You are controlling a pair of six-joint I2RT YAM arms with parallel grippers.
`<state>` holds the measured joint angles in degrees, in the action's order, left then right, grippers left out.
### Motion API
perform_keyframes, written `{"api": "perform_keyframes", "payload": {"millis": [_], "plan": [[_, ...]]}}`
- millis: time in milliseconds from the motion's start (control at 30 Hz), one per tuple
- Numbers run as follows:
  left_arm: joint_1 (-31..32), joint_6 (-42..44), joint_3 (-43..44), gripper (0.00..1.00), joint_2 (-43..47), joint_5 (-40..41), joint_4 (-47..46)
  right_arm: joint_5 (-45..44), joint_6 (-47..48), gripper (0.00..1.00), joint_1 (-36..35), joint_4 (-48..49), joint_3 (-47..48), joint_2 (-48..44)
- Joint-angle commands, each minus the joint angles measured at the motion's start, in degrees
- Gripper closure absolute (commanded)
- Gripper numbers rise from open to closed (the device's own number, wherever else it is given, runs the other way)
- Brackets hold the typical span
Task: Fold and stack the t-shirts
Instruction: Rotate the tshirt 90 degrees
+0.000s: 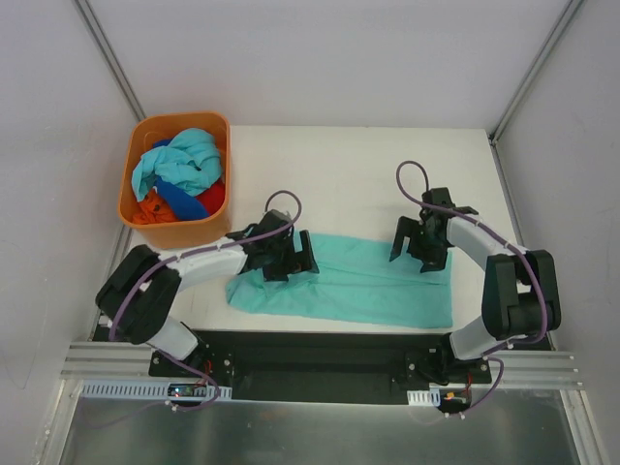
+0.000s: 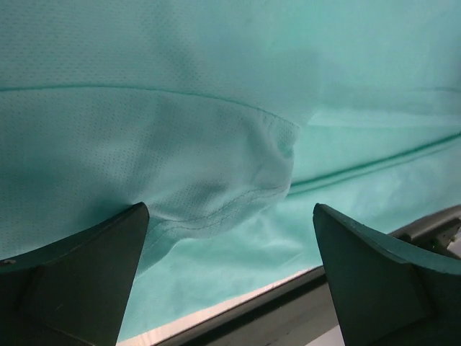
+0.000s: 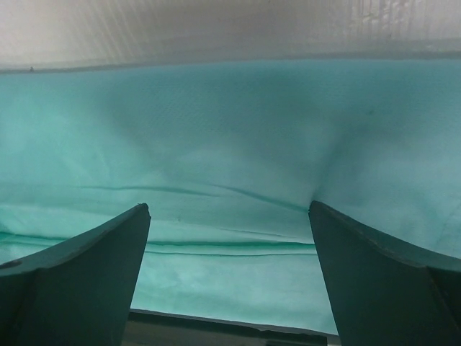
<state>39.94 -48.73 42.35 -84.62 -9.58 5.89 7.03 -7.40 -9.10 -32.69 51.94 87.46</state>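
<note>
The robot's right gripper should close on the far corner (image 1: pixel 449 256) of the teal-green t-shirt, at the end of the folded t-shirt that is farthest from the orange basket.
A teal-green t-shirt (image 1: pixel 363 283) lies folded into a long band across the near part of the table. My left gripper (image 1: pixel 291 260) is open over its left end; the left wrist view shows a sleeve hem (image 2: pixel 238 205) lying between my spread fingers (image 2: pixel 86 274). My right gripper (image 1: pixel 419 250) is open over the shirt's far right edge; the right wrist view shows flat teal cloth (image 3: pixel 230 166) and fold lines between the fingers (image 3: pixel 382 281). Neither gripper holds cloth. Light aqua (image 1: pixel 189 160), blue (image 1: pixel 184 201) and orange-red (image 1: pixel 153 205) shirts lie bunched in the basket.
An orange plastic basket (image 1: pixel 174 235) stands at the table's far left corner, close behind my left arm. The white table (image 1: pixel 358 174) runs behind the shirt. The table's near edge and a black rail (image 1: pixel 329 344) lie just in front of the shirt.
</note>
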Motion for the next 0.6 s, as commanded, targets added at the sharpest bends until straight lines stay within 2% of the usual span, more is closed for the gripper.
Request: {"api": "perform_keyframes", "payload": {"millis": [0,167,267,300,367,400,467,500,567], "plan": [[-5.30,6.62,13.16,0.01,-13.68,-2.17,-0.88,2.11,-1.03,0.03,-0.30,2.01,-1.83,1.05],[-8.56,11.20,26.97,0.01,-27.33,-6.94,0.08,6.33,-4.28,0.03,-1.00,4.03,-9.65,-4.82],[-9.97,12.69,38.74,0.01,-35.42,-9.13,2.71,8.17,-6.48,0.03,-3.63,5.26,-15.02,-10.61],[-10.32,12.69,45.21,0.01,-39.27,-10.62,3.33,8.44,-6.92,0.03,-4.95,5.35,-15.81,-11.95],[-10.41,13.05,52.01,0.01,-43.24,-14.05,4.48,8.44,-8.59,0.03,-9.69,5.70,-17.49,-14.32],[-10.41,13.13,59.27,0.01,-47.61,-15.10,5.00,8.35,-9.55,0.03,-11.45,5.62,-17.66,-14.60],[-10.50,12.61,67.73,0.01,-52.55,-17.04,9.47,7.83,-12.54,0.03,-16.81,6.58,-18.45,-14.17],[-10.59,12.43,77.00,0.01,-57.89,-17.83,11.67,7.48,-13.42,0.03,-18.65,7.37,-18.54,-13.81],[-10.50,10.77,85.67,0.01,-62.93,-19.32,15.62,7.21,-16.40,0.03,-24.10,10.52,-17.94,-11.63]]}}
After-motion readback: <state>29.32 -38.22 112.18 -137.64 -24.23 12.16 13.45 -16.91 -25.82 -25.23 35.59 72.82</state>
